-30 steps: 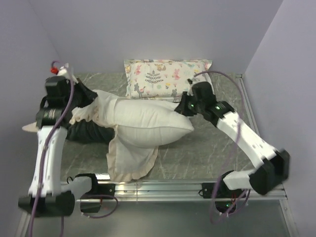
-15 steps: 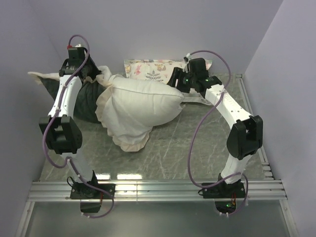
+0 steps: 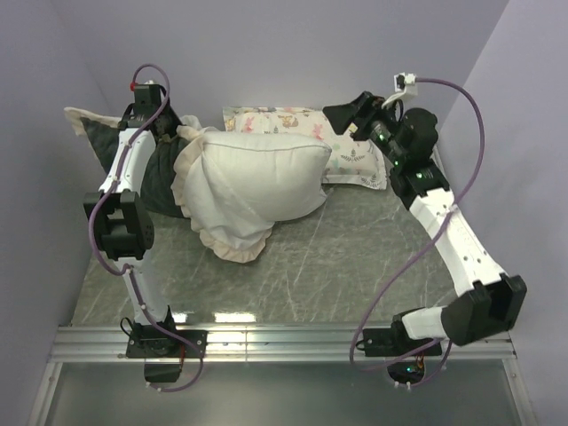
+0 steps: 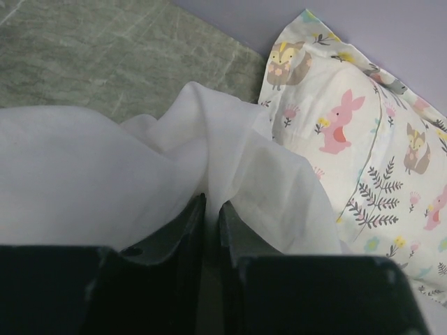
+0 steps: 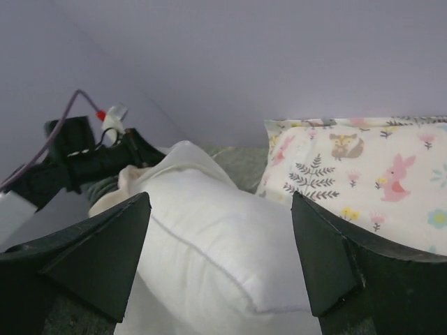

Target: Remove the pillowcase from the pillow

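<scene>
The white pillow's bare end (image 3: pixel 296 176), opposite the pillowcase's cream frill, is next for my right gripper, which should go to it and close on its fabric there.
The plump white pillow (image 3: pixel 266 173) lies at the table's back middle, its left end still inside the pillowcase (image 3: pixel 164 182), which is dark grey plush with a cream frill (image 3: pixel 226 241). My left gripper (image 3: pixel 167 133) is at the back left, with a fold of the pillowcase's white fabric (image 4: pixel 105 174) pinched in the narrow slit between its tips (image 4: pixel 213 201). My right gripper (image 3: pixel 344 115) hovers at the back right, open and empty (image 5: pixel 221 197). It faces the bare end of the pillow (image 5: pixel 209 244) without touching it.
A small pastel animal-print pillow (image 3: pixel 284 120) leans against the back wall, just behind the white pillow and under my right gripper (image 5: pixel 363 167). Purple walls close in the left, back and right sides. The table (image 3: pixel 355 266) is green marble-patterned.
My right gripper has opened, let go of the pillow and pulled back to the right. My left arm has stretched further back and slightly right, dragging the pillowcase with it.
</scene>
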Controlling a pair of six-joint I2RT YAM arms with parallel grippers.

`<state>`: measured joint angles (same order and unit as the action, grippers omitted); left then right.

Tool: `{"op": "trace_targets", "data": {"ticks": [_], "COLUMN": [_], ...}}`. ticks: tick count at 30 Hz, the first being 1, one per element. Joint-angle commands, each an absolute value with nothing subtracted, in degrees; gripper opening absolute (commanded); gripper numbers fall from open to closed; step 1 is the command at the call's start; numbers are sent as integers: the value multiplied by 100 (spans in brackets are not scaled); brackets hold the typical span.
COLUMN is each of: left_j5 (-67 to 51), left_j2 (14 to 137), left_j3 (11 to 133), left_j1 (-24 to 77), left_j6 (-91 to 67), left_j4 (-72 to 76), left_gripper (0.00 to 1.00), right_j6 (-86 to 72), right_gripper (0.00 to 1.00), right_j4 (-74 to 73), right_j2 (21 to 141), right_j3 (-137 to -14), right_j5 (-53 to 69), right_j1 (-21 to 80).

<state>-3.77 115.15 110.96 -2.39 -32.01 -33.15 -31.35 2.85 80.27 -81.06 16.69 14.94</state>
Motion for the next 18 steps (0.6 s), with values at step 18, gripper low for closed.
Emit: {"op": "trace_targets", "data": {"ticks": [18], "left_j5": [-352], "left_j2": [11988], "left_j3": [11013], "left_j1": [-185], "left_j6": [-3006], "left_j4": [-3463], "left_gripper": [20], "right_j6": [-1213], "right_gripper": [95], "right_j4": [3322], "right_j2": [8252], "right_j3": [-5018], "right_j5": [115], "right_j1": [3568]}}
